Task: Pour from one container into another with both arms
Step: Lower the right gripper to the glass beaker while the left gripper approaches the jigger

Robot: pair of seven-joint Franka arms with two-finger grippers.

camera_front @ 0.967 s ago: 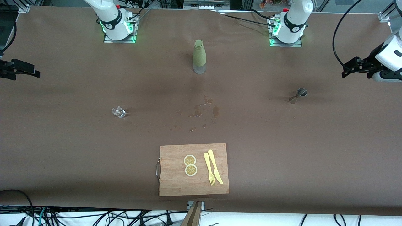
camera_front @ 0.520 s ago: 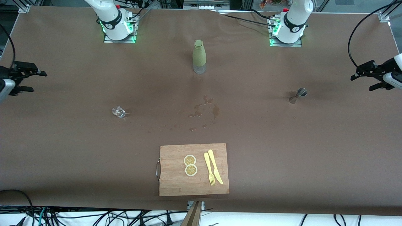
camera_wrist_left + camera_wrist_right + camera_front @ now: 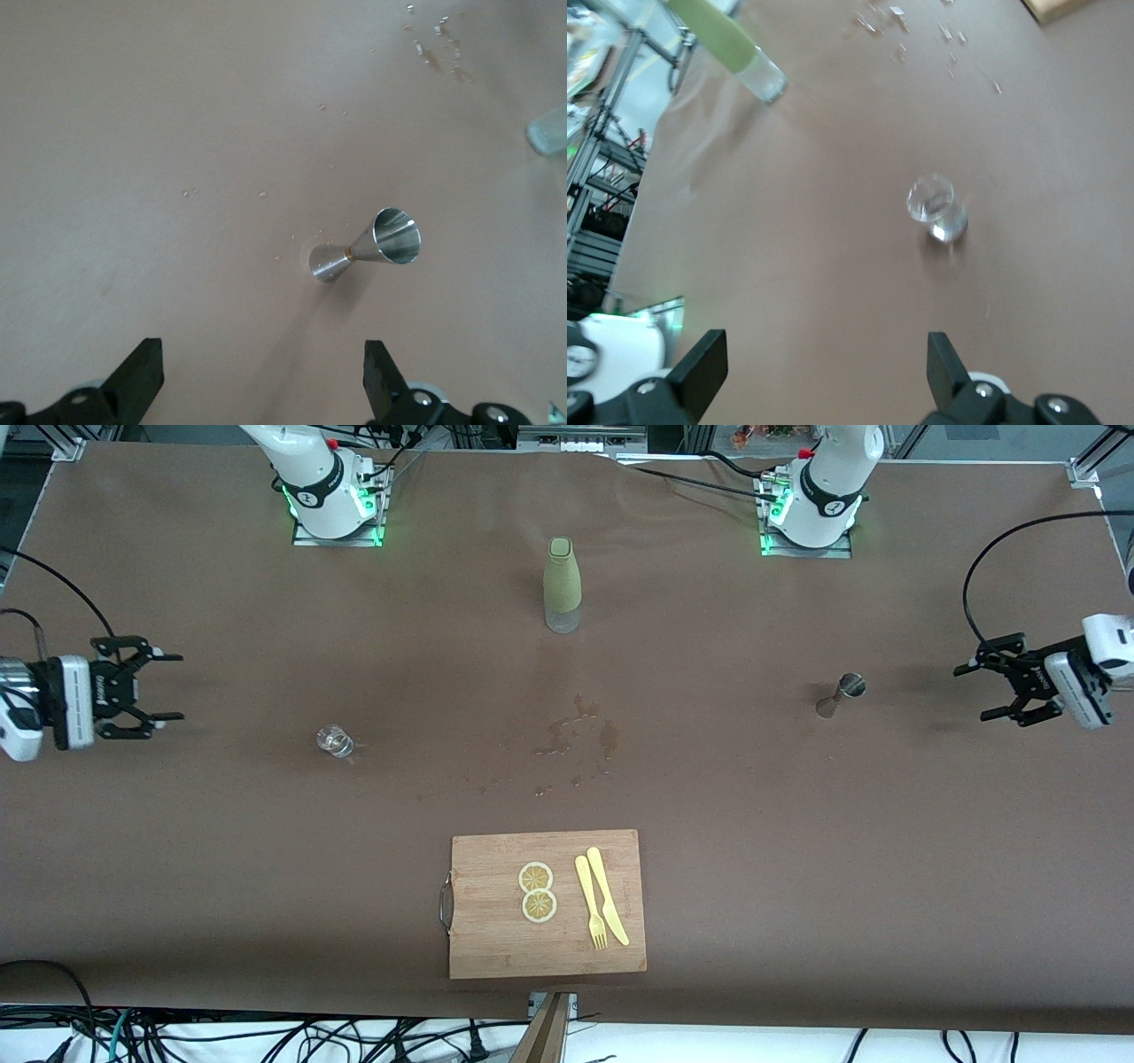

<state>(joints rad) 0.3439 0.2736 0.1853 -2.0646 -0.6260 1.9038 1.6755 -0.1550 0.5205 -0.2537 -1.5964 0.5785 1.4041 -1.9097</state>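
Next, the robot's right gripper should move to the tiny clear glass cup and close around the glass cup's sides [image 3: 337, 742] [image 3: 940, 213], below its rim.
The tiny clear glass cup [image 3: 335, 740] stands on the brown table toward the right arm's end; in the right wrist view the glass cup [image 3: 935, 208] shows ahead of the fingers. My right gripper [image 3: 180, 686] [image 3: 824, 354] hovers open over the table near that end, well apart from the cup, with nothing between its fingers. The steel jigger [image 3: 840, 695] [image 3: 368, 248] stands toward the left arm's end. My left gripper [image 3: 972, 691] [image 3: 261, 363] hangs open and empty over the table by that end, a good gap from the jigger.
A tall olive-green sleeved bottle [image 3: 562, 584] [image 3: 731, 44] stands mid-table near the bases. Wet spots [image 3: 571, 735] lie in the middle. Nearest the camera lies a wooden cutting board [image 3: 496, 939] with two lemon slices [image 3: 537, 891], a yellow fork [image 3: 589, 903] and a knife [image 3: 608, 895].
Both grippers have come down near the table's ends, the right on the glass cup's side and the left on the jigger's side. Cup and jigger have not moved.
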